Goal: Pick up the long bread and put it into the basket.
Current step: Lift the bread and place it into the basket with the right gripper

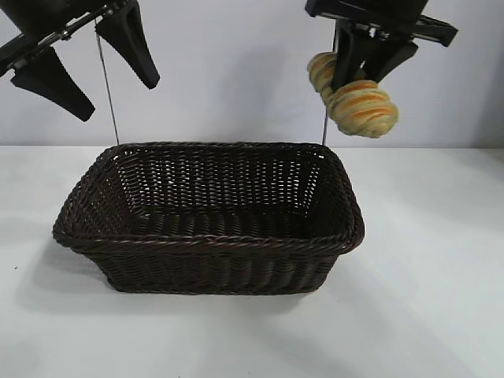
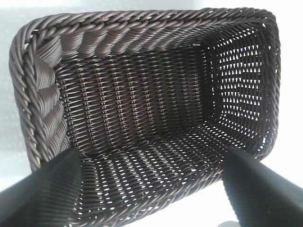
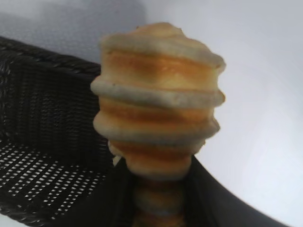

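Observation:
The robot's right gripper should put the long bread down on the middle of the basket's bottom (image 1: 225,220), near the front side of the basket.
The long bread (image 1: 361,106), pale yellow-tan with orange-brown spiral stripes, hangs in the air above the basket's far right corner, clamped in my right gripper (image 1: 364,72). In the right wrist view the bread (image 3: 158,111) stands out from between the shut black fingers (image 3: 208,189). The dark brown wicker basket (image 1: 209,236) sits on the white table, empty; it also shows in the left wrist view (image 2: 142,33) and the right wrist view (image 3: 42,85). My left gripper (image 1: 87,67) is open and empty, raised above the basket's far left corner, its fingers (image 2: 45,194) wide apart.
White table (image 1: 425,299) all round the basket, with a pale wall behind. Two thin vertical rods (image 1: 108,87) stand behind the basket's far corners.

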Controlling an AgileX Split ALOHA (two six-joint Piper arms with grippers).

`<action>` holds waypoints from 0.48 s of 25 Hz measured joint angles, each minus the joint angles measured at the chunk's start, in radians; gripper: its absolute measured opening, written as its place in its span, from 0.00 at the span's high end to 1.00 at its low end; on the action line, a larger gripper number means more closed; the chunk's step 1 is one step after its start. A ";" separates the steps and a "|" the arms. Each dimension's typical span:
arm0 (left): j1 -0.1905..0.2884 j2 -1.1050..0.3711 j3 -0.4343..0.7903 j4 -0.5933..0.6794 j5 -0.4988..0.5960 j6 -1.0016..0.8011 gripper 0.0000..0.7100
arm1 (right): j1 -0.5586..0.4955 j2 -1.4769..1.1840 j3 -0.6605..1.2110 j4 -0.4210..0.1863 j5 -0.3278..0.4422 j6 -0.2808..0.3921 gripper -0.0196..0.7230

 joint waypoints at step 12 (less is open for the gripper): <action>0.000 0.000 0.000 0.000 0.000 0.000 0.16 | 0.084 0.079 0.000 -0.012 -0.021 -0.149 0.68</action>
